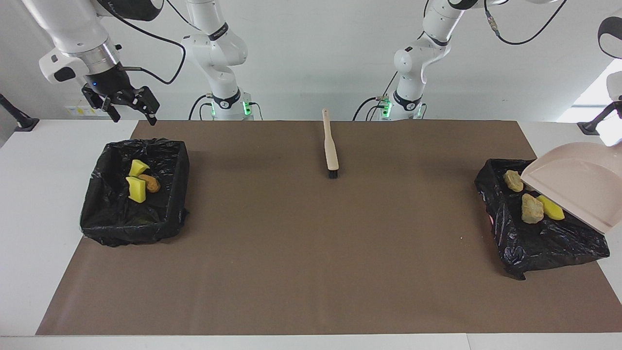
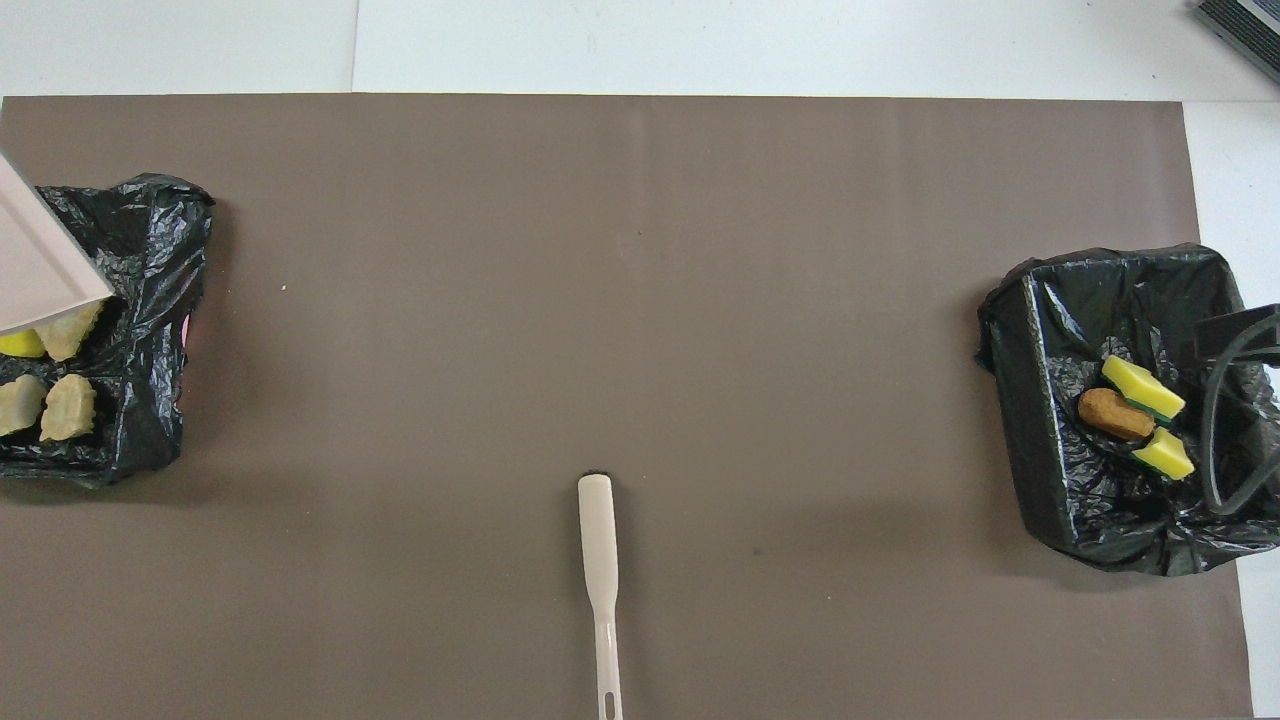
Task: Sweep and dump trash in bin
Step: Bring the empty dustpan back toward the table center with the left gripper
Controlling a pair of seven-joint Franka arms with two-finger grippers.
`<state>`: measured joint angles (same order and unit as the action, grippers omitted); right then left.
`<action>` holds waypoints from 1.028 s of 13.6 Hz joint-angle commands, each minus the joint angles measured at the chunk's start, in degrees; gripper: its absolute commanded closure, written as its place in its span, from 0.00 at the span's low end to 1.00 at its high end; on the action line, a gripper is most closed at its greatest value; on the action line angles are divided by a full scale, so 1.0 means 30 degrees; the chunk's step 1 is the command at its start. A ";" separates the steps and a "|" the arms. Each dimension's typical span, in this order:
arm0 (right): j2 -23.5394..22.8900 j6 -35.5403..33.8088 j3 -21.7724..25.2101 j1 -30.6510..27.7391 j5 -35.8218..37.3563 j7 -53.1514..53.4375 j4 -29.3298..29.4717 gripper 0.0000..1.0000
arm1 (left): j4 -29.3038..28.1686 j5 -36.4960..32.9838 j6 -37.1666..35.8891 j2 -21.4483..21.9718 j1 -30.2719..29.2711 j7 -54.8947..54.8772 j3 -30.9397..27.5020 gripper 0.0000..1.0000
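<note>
My left gripper needs to release the dustpan on the brown mat (image 2: 635, 304) just past the beige brush, between the bins.
A pale pink dustpan (image 1: 578, 184) hangs tilted, mouth down, over the black-lined bin (image 1: 544, 248) at the left arm's end; it also shows in the overhead view (image 2: 40, 260). In that bin lie tan lumps of trash (image 1: 532, 208) and a yellow sponge chunk (image 1: 551, 207). The left gripper is out of view. The bin (image 1: 97, 214) at the right arm's end holds two yellow sponge chunks (image 1: 137, 189) and a tan-orange piece (image 1: 150, 183). My right gripper (image 1: 133, 114) is open and empty, raised high over that bin.
A beige brush (image 1: 330, 146) with black bristles lies on the brown mat (image 1: 311, 243), midway between the arms and near the robots; it shows in the overhead view (image 2: 598, 560) too. White table borders the mat.
</note>
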<state>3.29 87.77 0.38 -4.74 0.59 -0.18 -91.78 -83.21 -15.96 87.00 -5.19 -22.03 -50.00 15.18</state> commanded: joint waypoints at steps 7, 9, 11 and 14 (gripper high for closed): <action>0.0369 0.0070 -0.0070 -0.0090 -0.0431 0.0119 -0.0373 0.00 | -0.6246 0.5173 0.2984 0.2874 0.7746 1.4572 -0.0285 1.00; 0.0369 0.0070 -0.0070 -0.0090 -0.0431 0.0119 -0.0373 0.00 | -0.6482 0.5611 0.4419 0.2205 0.9357 1.6102 -0.0285 1.00; 0.0369 0.0070 -0.0070 -0.0090 -0.0431 0.0119 -0.0373 0.00 | -0.7241 0.5613 0.6932 0.0889 1.1581 1.9459 -0.0285 1.00; 0.0369 0.0070 -0.0070 -0.0090 -0.0431 0.0119 -0.0373 0.00 | -0.7129 0.5612 0.9022 -0.1427 1.3432 2.0766 -0.0314 1.00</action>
<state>3.29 87.77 0.27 -4.73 0.58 -0.18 -91.78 -105.13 0.10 110.70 -5.71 14.97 10.73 15.67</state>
